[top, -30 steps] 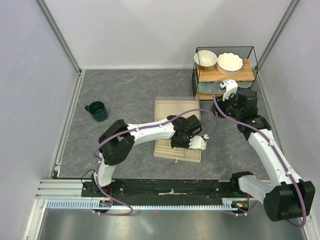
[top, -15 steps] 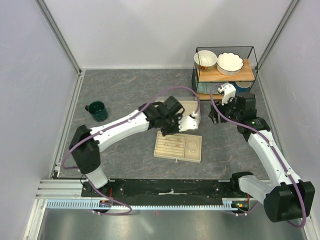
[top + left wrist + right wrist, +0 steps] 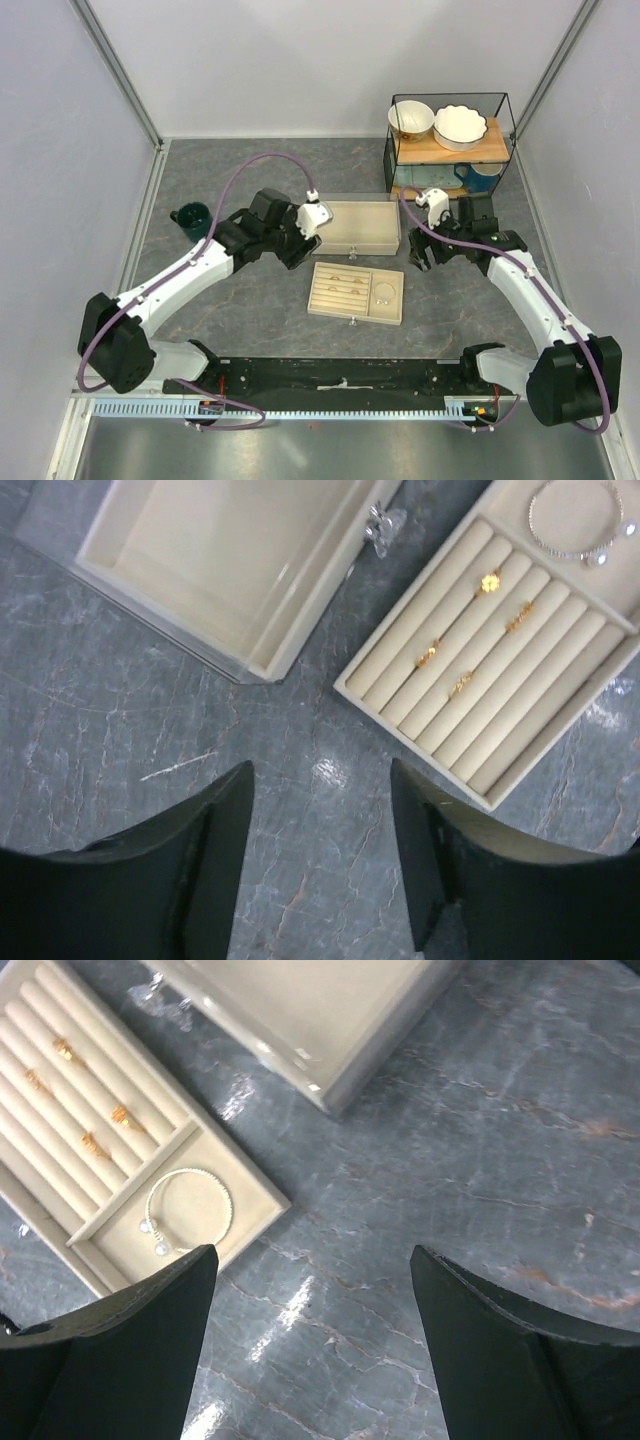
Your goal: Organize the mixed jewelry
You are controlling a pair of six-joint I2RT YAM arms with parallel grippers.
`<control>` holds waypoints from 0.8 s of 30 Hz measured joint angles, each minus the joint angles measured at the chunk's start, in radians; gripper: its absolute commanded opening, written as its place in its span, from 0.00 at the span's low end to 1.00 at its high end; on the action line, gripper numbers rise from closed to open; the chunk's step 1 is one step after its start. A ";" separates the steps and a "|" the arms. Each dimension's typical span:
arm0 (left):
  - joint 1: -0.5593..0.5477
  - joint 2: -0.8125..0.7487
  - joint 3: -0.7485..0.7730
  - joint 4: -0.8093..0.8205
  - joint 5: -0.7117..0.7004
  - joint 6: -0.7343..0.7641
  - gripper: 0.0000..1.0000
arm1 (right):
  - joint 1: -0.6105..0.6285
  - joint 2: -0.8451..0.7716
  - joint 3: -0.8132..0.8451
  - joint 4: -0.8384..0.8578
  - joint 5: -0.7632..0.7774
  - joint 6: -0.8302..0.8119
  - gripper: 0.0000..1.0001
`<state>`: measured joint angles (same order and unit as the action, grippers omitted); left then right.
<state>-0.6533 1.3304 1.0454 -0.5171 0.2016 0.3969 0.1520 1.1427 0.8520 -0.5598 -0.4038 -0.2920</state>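
My right gripper is going to close on the near side (image 3: 377,321) (image 3: 88,1268) of the beige slotted tray, at the square pocket, beside the tray's clear knob.
The silvery hoop (image 3: 383,294) lies in the square pocket of the beige slotted tray (image 3: 314,306). It also shows in the left wrist view (image 3: 575,525) and the right wrist view (image 3: 188,1210). Several small gold rings (image 3: 341,290) sit in the tray's slots, seen too from the left wrist (image 3: 489,582) and the right wrist (image 3: 124,1117). My left gripper (image 3: 296,250) is open and empty, over bare floor left of the tray (image 3: 540,695). My right gripper (image 3: 418,258) is open and empty, over the floor just right of the tray (image 3: 252,1198).
An empty beige box (image 3: 355,228) lies just behind the tray, with a clear knob (image 3: 383,528) on its side. A dark green mug (image 3: 193,221) stands at the left. A wire rack (image 3: 450,150) with two bowls stands at the back right. Walls enclose the floor.
My left gripper has drawn back from over the tray to the left, and the tray with its jewelry is now uncovered. My right gripper has moved left and nearer, toward the tray's right side.
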 measured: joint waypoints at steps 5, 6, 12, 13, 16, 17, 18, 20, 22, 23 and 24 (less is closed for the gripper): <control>0.033 -0.065 -0.058 0.093 0.005 -0.077 0.70 | 0.111 -0.010 -0.024 -0.020 -0.012 -0.100 0.86; 0.041 -0.070 -0.063 0.107 0.010 -0.086 0.70 | 0.138 -0.019 -0.029 -0.032 -0.014 -0.122 0.86; 0.113 -0.063 -0.064 0.138 0.013 -0.121 0.71 | 0.339 -0.041 -0.017 -0.149 -0.029 -0.275 0.83; 0.127 -0.058 -0.063 0.139 0.014 -0.127 0.71 | 0.369 -0.033 -0.013 -0.166 -0.029 -0.289 0.83; 0.165 -0.039 -0.056 0.141 0.010 -0.147 0.71 | 0.455 -0.017 -0.011 -0.193 -0.012 -0.313 0.83; 0.179 -0.032 -0.052 0.142 0.009 -0.154 0.71 | 0.485 -0.014 -0.011 -0.198 -0.001 -0.315 0.82; 0.193 -0.027 -0.047 0.142 0.007 -0.163 0.71 | 0.513 -0.011 -0.011 -0.200 0.011 -0.317 0.82; 0.222 -0.021 -0.037 0.146 0.004 -0.177 0.71 | 0.566 -0.004 -0.012 -0.197 0.032 -0.316 0.81; 0.249 -0.016 -0.023 0.148 0.001 -0.190 0.71 | 0.618 0.010 -0.018 -0.182 0.058 -0.312 0.79; 0.267 -0.012 -0.013 0.150 0.001 -0.198 0.71 | 0.643 0.019 -0.025 -0.170 0.071 -0.309 0.79; 0.281 -0.008 -0.004 0.153 0.000 -0.205 0.71 | 0.662 0.028 -0.033 -0.159 0.083 -0.305 0.78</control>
<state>-0.3721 1.3228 1.0416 -0.3637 0.2016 0.1921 0.8143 1.1709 0.8192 -0.7193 -0.3210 -0.5972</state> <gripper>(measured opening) 0.703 0.800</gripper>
